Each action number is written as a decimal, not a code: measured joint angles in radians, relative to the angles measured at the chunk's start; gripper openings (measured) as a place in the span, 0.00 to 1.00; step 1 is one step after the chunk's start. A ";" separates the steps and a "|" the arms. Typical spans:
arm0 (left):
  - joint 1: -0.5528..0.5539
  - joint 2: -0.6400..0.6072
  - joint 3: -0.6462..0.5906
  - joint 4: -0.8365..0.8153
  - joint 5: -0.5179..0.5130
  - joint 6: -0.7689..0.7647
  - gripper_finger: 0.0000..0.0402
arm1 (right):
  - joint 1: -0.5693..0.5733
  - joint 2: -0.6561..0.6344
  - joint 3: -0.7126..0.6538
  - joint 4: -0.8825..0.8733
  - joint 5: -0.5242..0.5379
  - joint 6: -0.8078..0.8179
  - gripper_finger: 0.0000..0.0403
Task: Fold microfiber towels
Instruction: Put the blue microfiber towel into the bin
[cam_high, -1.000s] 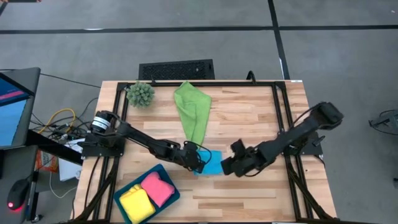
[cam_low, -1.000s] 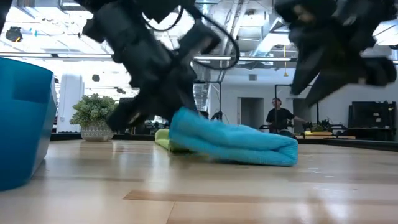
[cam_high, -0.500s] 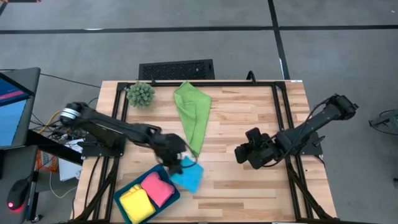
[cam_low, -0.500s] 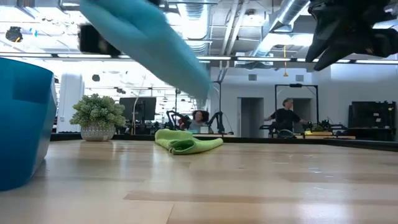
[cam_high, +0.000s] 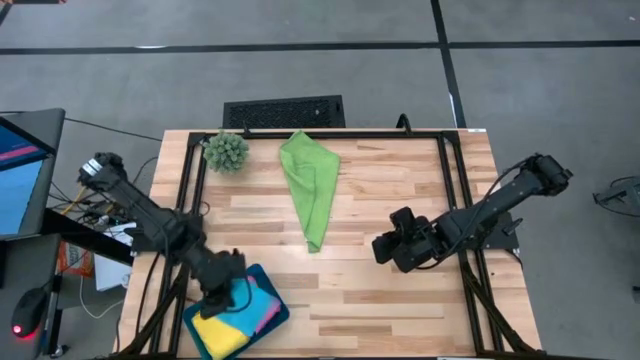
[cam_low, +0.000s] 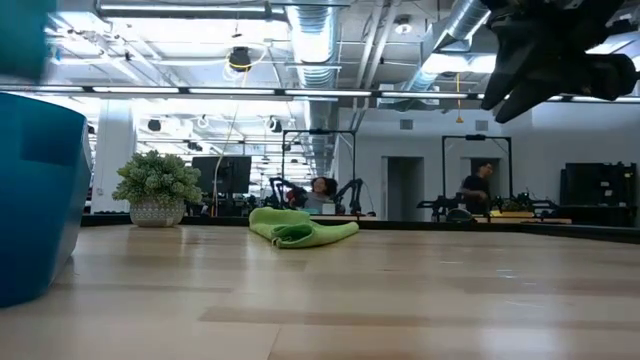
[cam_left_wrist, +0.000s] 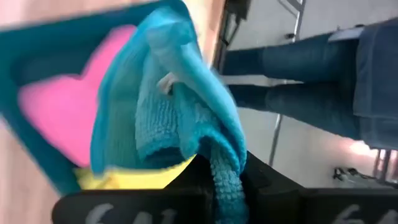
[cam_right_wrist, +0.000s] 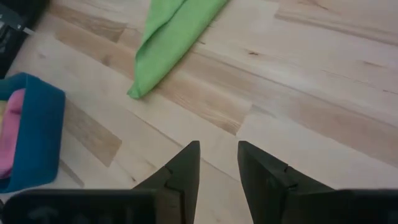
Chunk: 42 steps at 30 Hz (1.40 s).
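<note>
I need to use my left gripper to let go of the blue towel on top of the yellow towel (cam_high: 220, 331) (cam_left_wrist: 140, 177) in the dark teal tray. The blue towel is now held over that tray.
My left gripper (cam_high: 238, 292) is shut on the folded bright blue towel (cam_left_wrist: 168, 106) over the dark teal tray (cam_high: 196, 312) at the table's near left corner. The pink towel (cam_left_wrist: 62, 118) and the yellow towel (cam_high: 220, 335) lie in that tray. The green towel (cam_high: 310, 190) lies limp and flat on the table, far of the middle. My right gripper (cam_right_wrist: 217, 162) hovers open right of the middle with nothing between its fingers, clear of the green towel (cam_right_wrist: 171, 37). My left gripper pinches a bunched fold of the blue towel (cam_left_wrist: 225, 177) between its two fingers. It comes slanting down from the table's left side. The rest of the towel bulges out ahead of the fingers over the pink and yellow towels. I cannot tell whether it rests on them.
A spiky green ball plant (cam_high: 226, 150) stands at the far left corner and a black grille (cam_high: 283, 110) lies beyond the far edge. A person's legs in jeans (cam_left_wrist: 298, 62) stand beyond the table's near edge. Bare wood lies between the tray and my right gripper.
My left gripper has lifted the blue towel clear of the table's middle, carried it toward the near left corner over the tray and turned about. My right gripper has drawn back from the towel toward the table's right edge and risen a little.
</note>
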 joint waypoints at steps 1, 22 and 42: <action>-0.025 0.003 0.000 0.005 0.000 -0.016 0.01 | 0.000 0.004 0.000 0.005 0.000 0.000 0.33; -0.310 0.117 -0.004 0.063 -0.079 -0.065 0.02 | -0.013 0.016 0.000 0.034 -0.003 0.000 0.33; -0.318 0.134 -0.060 0.103 -0.010 -0.038 0.02 | -0.011 0.016 0.000 0.034 -0.003 -0.016 0.33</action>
